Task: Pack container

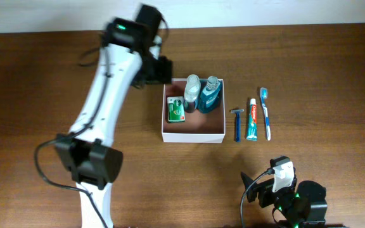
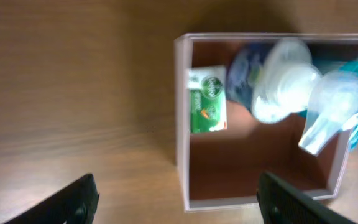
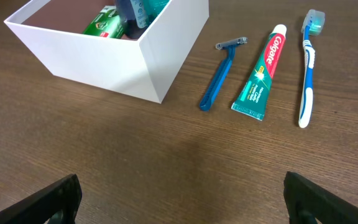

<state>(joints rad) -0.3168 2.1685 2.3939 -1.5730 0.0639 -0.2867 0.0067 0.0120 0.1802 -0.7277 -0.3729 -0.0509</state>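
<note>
The blue razor lies between the container and the toothpaste tube, and my right gripper needs to go there next and close on the middle of its handle (image 1: 237, 124) (image 3: 220, 77).
The container (image 1: 192, 135) is a white-walled box with a pinkish-brown floor at the table's middle. Inside it are a green soap box (image 1: 176, 109), a dark pump bottle (image 1: 191, 94) and a teal bottle (image 1: 210, 95). To its right lie a blue razor (image 1: 237, 122), a toothpaste tube (image 1: 252, 120) and a blue toothbrush (image 1: 266, 113). My left gripper (image 2: 179, 205) is open and empty above the container's (image 2: 182, 130) left wall. My right gripper (image 3: 182, 199) is open and empty, low near the front edge, away from the container (image 3: 135, 68).
The left arm (image 1: 103, 107) stretches from the front left up to the box's back left corner. The right arm's base (image 1: 287, 196) sits at the front right. The razor (image 3: 219, 78), toothpaste (image 3: 260, 71) and toothbrush (image 3: 308, 65) lie ahead of the right gripper.
</note>
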